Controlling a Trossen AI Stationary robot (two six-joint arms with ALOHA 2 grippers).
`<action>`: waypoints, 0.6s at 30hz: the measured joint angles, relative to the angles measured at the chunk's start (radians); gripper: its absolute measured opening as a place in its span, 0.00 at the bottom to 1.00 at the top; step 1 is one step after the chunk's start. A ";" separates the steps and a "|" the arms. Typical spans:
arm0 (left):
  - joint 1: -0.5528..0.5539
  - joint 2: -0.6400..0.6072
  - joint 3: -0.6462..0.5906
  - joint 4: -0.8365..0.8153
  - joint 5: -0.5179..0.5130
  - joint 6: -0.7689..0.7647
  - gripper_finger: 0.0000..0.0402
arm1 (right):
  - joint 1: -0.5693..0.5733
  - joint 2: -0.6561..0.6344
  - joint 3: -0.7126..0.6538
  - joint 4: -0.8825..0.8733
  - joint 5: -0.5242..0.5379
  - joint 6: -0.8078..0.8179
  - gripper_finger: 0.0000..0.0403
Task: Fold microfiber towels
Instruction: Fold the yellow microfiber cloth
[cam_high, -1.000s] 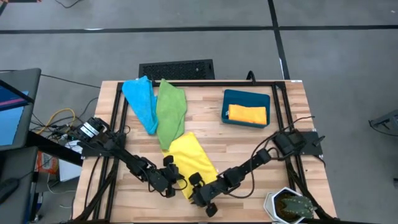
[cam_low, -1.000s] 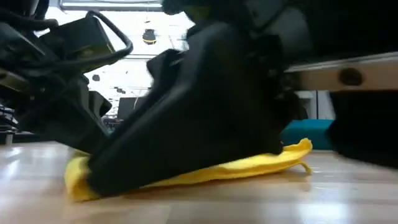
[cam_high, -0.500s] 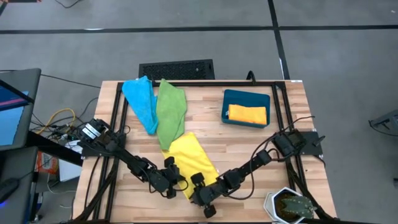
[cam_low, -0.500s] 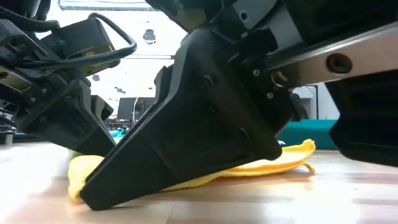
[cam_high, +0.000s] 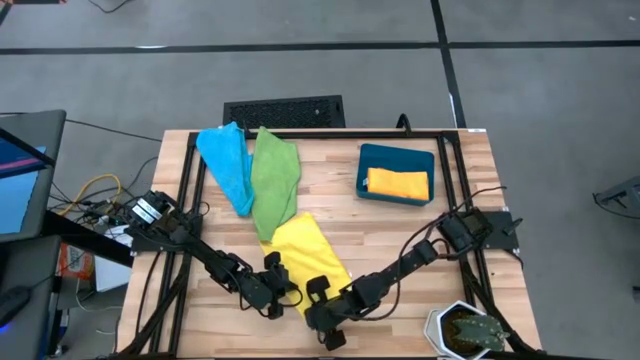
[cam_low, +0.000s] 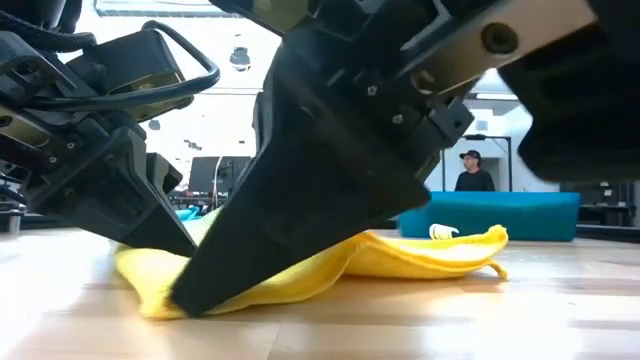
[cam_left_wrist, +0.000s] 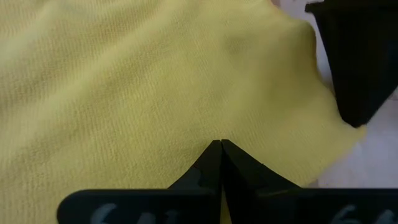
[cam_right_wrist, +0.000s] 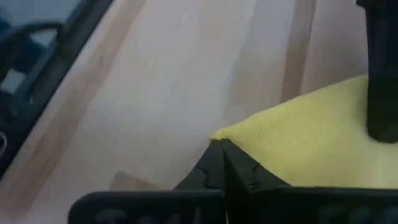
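Observation:
The robot's right gripper will lift the yellow towel's corner, now near the table's near edge, away from that edge and over the rest of the towel.
A yellow microfiber towel (cam_high: 305, 255) lies spread flat on the wooden table, near the middle of its near edge. My left gripper (cam_high: 288, 293) is shut at the towel's near left edge. My right gripper (cam_high: 312, 297) is shut on its near corner, close beside the left one. Farther back, a green towel (cam_high: 273, 185) and a light blue towel (cam_high: 225, 165) lie loosely on the table. The green one's near end reaches the yellow towel's far end. My left gripper has the yellow towel at its near left edge (cam_left_wrist: 205, 124), with cloth at the tips of the shut fingers (cam_left_wrist: 208, 163). It comes slanting down from the table's left. The towel stays on the table around it. My right gripper pinches the yellow towel's near corner (cam_right_wrist: 233, 134) at the tips of its two fingers (cam_right_wrist: 208, 163). It comes slanting down from the table's near right side. The corner sits low at the tabletop, and the cloth behind it humps up a little (cam_low: 330, 265).
A dark teal bin (cam_high: 395, 150) at the far right holds an orange towel (cam_high: 398, 183). A potted plant (cam_high: 465, 330) stands at the near right corner. Black frame rails (cam_high: 190, 180) run along the table's sides. A person (cam_low: 472, 170) stands in the room beyond.
My right gripper has tipped steeper, rolled and shut on the yellow towel's near corner. The cloth behind that corner has bunched up slightly, while the rest of the towel has stayed flat.

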 joint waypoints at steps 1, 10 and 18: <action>0.000 0.000 0.000 0.001 0.000 0.000 0.00 | -0.003 -0.002 0.017 -0.036 -0.002 -0.015 0.02; 0.000 0.001 -0.001 0.011 -0.010 0.001 0.00 | -0.056 -0.088 0.036 -0.134 -0.030 -0.102 0.01; 0.000 -0.033 0.025 0.004 -0.003 0.000 0.00 | -0.113 -0.122 0.039 -0.131 -0.087 -0.102 0.02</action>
